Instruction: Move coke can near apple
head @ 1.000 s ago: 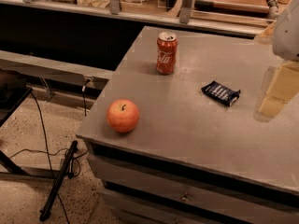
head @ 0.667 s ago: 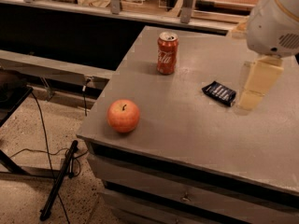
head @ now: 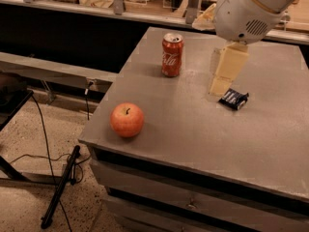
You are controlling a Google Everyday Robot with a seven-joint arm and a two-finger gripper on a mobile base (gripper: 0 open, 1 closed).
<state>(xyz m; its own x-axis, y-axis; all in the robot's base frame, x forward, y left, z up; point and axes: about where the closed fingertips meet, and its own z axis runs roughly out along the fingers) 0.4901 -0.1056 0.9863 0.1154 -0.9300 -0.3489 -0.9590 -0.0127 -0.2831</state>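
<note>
The robot's gripper needs to move to the coke can next and take hold around the middle of its red side (head: 172,54), halfway between top and bottom.
The coke can (head: 172,55), red with white script and a silver top, stands upright on the grey table (head: 193,129) towards its far left. The apple (head: 127,120), orange-red with a short dark stem, sits near the table's front left corner, well apart from the can. My gripper (head: 221,83) hangs from the white arm (head: 251,8) above the table, to the right of the can and a little nearer the camera. It holds nothing that I can see.
A flat dark blue snack wrapper (head: 234,98) lies on the table just right of the gripper. The table's left edge drops to a speckled floor with cables and a black stand leg (head: 60,187). A dark counter and railing run behind the table.
The arm has swung left from the table's right side, past the snack wrapper, towards the coke can. The can, apple and wrapper have not moved on the table.
</note>
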